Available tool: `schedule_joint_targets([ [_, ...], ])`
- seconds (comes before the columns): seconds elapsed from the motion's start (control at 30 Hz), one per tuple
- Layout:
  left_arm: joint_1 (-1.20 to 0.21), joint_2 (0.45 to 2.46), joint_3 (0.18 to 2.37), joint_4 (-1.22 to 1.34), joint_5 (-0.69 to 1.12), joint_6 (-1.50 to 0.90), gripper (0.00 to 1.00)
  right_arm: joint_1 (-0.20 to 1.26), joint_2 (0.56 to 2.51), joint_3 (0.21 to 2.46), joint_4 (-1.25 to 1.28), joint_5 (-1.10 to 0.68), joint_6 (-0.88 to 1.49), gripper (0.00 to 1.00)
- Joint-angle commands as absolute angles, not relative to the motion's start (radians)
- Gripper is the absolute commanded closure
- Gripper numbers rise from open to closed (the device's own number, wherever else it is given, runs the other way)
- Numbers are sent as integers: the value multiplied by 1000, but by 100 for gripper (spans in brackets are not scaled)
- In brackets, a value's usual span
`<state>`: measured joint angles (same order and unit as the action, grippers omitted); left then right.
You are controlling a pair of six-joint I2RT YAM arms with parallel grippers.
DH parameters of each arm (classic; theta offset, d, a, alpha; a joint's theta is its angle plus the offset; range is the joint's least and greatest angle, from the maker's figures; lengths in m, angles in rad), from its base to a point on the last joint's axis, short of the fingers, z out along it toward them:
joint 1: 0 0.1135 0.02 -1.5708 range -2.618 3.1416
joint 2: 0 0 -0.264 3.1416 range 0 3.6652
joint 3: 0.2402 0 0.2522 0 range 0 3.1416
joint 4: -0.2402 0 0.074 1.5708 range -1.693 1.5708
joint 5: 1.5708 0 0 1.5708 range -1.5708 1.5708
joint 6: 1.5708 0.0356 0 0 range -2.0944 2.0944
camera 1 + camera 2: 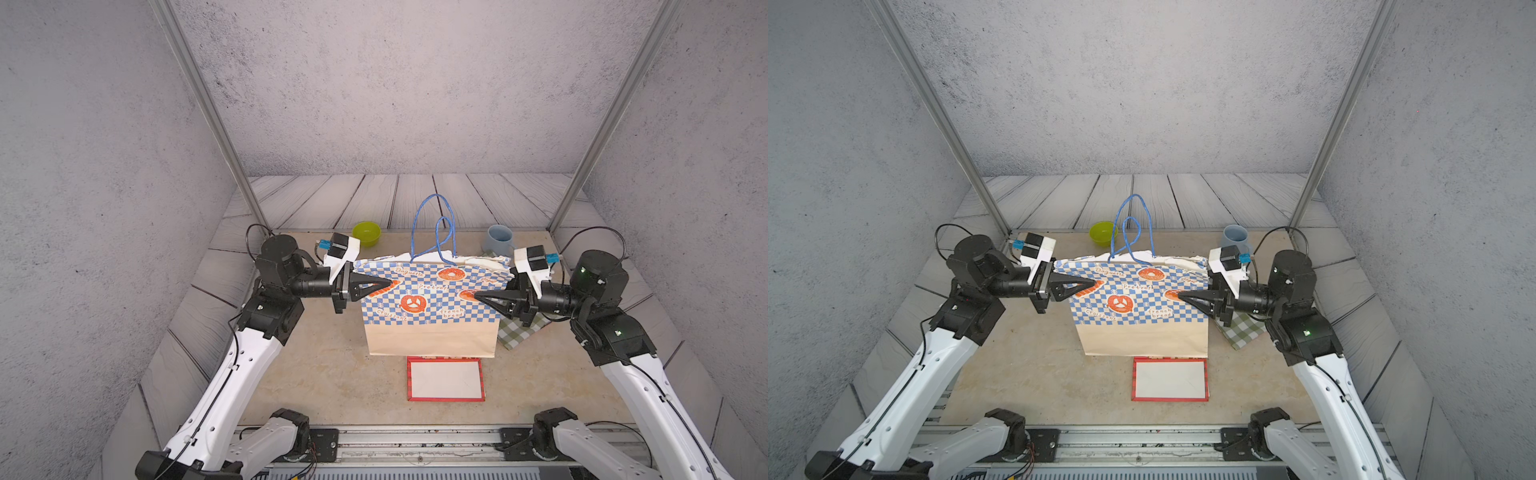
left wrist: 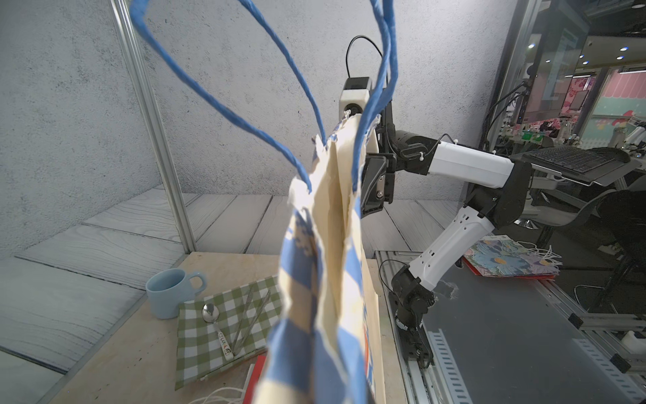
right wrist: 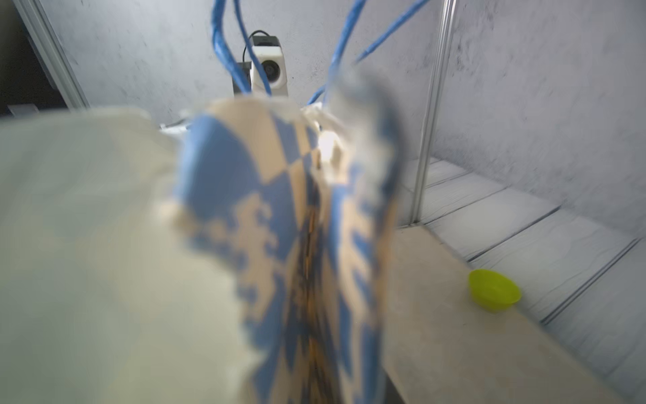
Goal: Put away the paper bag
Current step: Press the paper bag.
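My left gripper should open from its pinch on the paper bag's side below the bag's top rim and take the bag's rim (image 1: 393,258) once my right gripper turns the bag.
The paper bag (image 1: 432,332) is held up in the air above mid-table in both top views, pressed flat, with a blue-and-white checked top printed with pastries and a plain brown base. Its blue rope handles (image 1: 432,224) stick up. My left gripper (image 1: 388,283) is shut on the bag's left side near the top. From the other side my right gripper (image 1: 477,296) pinches the right side, fingers together on the paper. In the left wrist view the bag (image 2: 332,280) runs edge-on into the jaws. The right wrist view shows the same bag (image 3: 279,245), blurred; neither shows the fingers.
A green bowl (image 1: 366,234) and a pale blue mug (image 1: 499,240) stand behind the bag. A green checked cloth (image 2: 216,332) with a spoon (image 2: 211,314) lies right of the bag. A red paper bag with a white base (image 1: 445,379) lies flat, partly hidden by it.
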<state>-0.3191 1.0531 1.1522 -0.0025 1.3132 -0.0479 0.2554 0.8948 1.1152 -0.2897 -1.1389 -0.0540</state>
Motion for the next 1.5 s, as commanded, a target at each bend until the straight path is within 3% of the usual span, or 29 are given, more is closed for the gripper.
schedule_joint_targets([
  [0.0,-327,1036,1195,16,1314,-56,100,261,890,1117,-262,-1201,-41,84],
  [0.07,-326,1035,1197,-10,1298,-35,100,260,889,1118,-206,-1196,0,100],
  [0.17,-320,1030,1183,-23,1279,-32,100,260,886,1121,-145,-1191,48,100],
  [0.2,-314,1027,1180,-23,1264,-48,92,260,884,1121,-128,-1188,62,100],
  [0.3,-278,1019,1156,20,1258,-165,55,260,877,1127,-87,-1173,92,100],
  [0.4,-247,1006,1095,88,1269,-258,45,259,871,1134,-64,-1162,108,100],
  [0.53,-235,982,1003,139,1287,-284,47,261,876,1146,-56,-1165,123,100],
  [0.67,-233,987,959,227,1340,-349,58,261,880,1152,-62,-1163,118,100],
  [0.77,-233,989,959,235,1363,-343,78,260,883,1151,-63,-1161,117,100],
  [0.83,-234,989,966,234,1363,-332,97,260,885,1150,-67,-1162,113,100],
  [0.87,-233,989,966,233,1362,-328,100,259,886,1150,-67,-1161,111,100],
  [0.97,-233,994,981,222,1366,-324,98,259,883,1147,-70,-1163,106,100],
  [1.03,-233,997,1001,169,1356,-293,77,260,879,1143,-71,-1160,106,100],
  [1.13,-233,993,1011,140,1345,-264,65,261,880,1145,-83,-1161,102,100],
  [1.2,-233,992,1011,144,1342,-260,66,260,882,1151,-90,-1161,99,100],
  [1.33,-233,1000,1013,138,1354,-247,87,260,882,1154,-97,-1161,97,100],
  [1.37,-233,1001,1014,136,1353,-243,88,260,883,1156,-96,-1161,100,100],
  [1.4,-234,999,1015,133,1345,-237,84,260,885,1157,-97,-1160,104,100],
  [1.47,-233,991,1022,110,1303,-216,65,260,886,1160,-113,-1148,115,100],
])
